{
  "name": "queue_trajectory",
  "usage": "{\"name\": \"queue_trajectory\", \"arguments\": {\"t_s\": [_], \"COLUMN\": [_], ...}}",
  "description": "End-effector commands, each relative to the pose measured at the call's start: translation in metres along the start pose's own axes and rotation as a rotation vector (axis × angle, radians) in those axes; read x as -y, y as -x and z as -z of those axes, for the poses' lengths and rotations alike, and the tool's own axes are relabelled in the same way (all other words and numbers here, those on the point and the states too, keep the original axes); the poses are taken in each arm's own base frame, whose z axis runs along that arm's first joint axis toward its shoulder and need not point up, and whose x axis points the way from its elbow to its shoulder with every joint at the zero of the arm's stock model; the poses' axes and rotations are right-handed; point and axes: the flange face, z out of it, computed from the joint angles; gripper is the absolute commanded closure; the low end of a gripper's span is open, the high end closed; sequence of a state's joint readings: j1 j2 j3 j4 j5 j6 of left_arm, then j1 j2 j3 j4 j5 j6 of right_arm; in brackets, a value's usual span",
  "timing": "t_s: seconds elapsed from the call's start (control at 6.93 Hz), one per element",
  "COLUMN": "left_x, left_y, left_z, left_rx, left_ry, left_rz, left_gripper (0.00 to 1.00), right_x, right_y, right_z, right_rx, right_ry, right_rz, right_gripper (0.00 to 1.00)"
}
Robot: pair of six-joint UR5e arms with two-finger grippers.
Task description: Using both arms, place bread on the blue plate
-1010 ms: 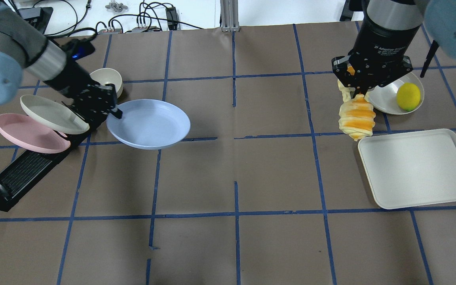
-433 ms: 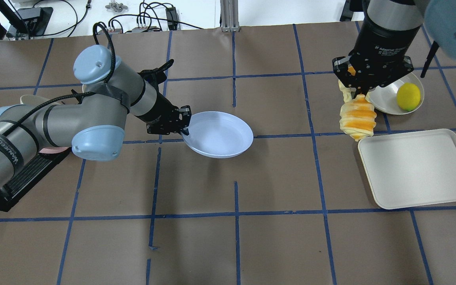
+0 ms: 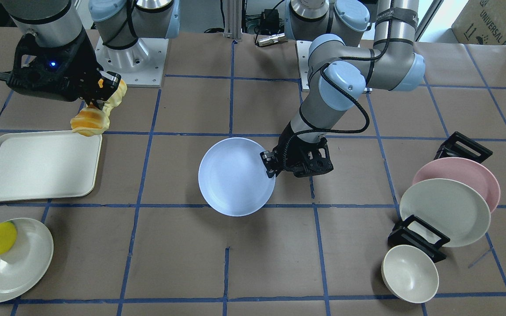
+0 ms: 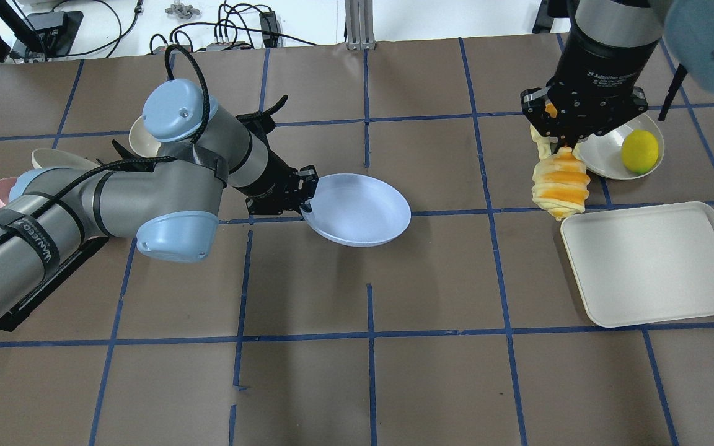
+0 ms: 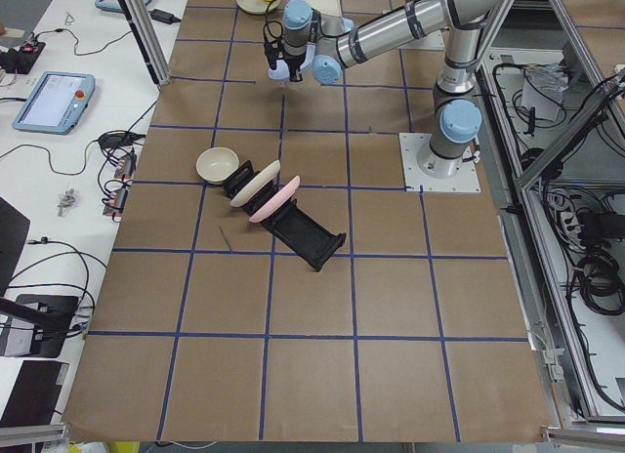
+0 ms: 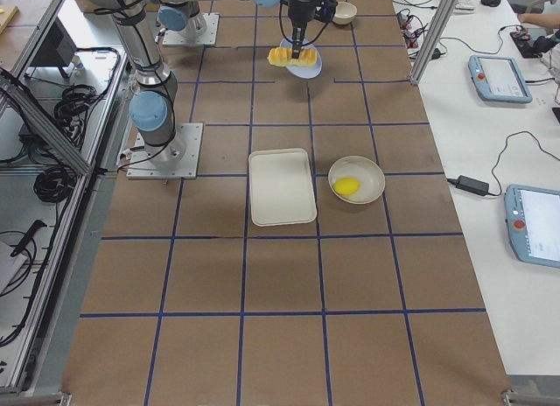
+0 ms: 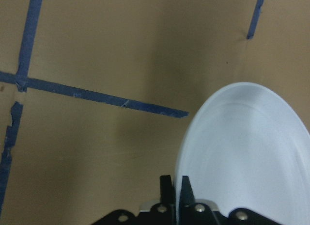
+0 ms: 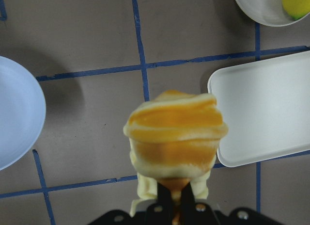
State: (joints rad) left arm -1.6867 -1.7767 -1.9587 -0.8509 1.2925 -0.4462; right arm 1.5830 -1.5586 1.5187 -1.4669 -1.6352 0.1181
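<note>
My right gripper will set the striped bread, which now hangs beside the tray's edge, down on the middle of the pale blue plate (image 3: 247, 189).
The pale blue plate (image 4: 360, 210) hangs just above the table's middle, slightly tilted, held by its left rim. My left gripper (image 4: 304, 195) is shut on that rim; the grip also shows in the front view (image 3: 270, 164), with the plate to its left, and in the left wrist view (image 7: 174, 184), with the plate (image 7: 242, 152) to its right. My right gripper (image 4: 561, 145) is shut on one end of the striped bread (image 4: 560, 183), which hangs down above the table beside the tray's far corner. In the right wrist view the bread (image 8: 174, 137) fills the centre and the plate's edge (image 8: 14, 113) is at the left.
A white tray (image 4: 654, 263) lies at the right. A cream plate (image 4: 605, 158) with a yellow lemon (image 4: 639, 150) sits behind it. At the left, a black rack (image 3: 461, 147) holds a pink plate (image 3: 468, 169) and a cream plate (image 3: 444, 210), with a bowl (image 3: 410, 273) beside it.
My left arm has carried the blue plate rightward from beside the rack to the table's middle. The right arm and the bread have stayed in place.
</note>
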Motion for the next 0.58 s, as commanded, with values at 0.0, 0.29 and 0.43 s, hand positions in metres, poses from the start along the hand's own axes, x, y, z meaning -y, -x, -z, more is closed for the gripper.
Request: {"name": "queue_trajectory", "arguments": {"t_s": [0.0, 0.29, 0.43], "left_x": [0.006, 0.046, 0.065], "left_y": [-0.002, 0.040, 0.085], "left_z": [-0.003, 0.016, 0.038], "left_rx": [0.001, 0.098, 0.149], "left_ry": [-0.016, -0.064, -0.004], "left_rz": [-0.015, -0.310, -0.470], "left_gripper": [0.00, 0.00, 0.00], "right_x": [0.000, -0.001, -0.005], "right_y": [0.000, 0.003, 0.020], "right_z": [0.000, -0.004, -0.010], "right_rx": [0.000, 0.015, 0.042], "right_ry": [-0.001, 0.010, 0.015], "right_rz": [0.000, -0.010, 0.000], "right_gripper": [0.91, 0.91, 0.91]}}
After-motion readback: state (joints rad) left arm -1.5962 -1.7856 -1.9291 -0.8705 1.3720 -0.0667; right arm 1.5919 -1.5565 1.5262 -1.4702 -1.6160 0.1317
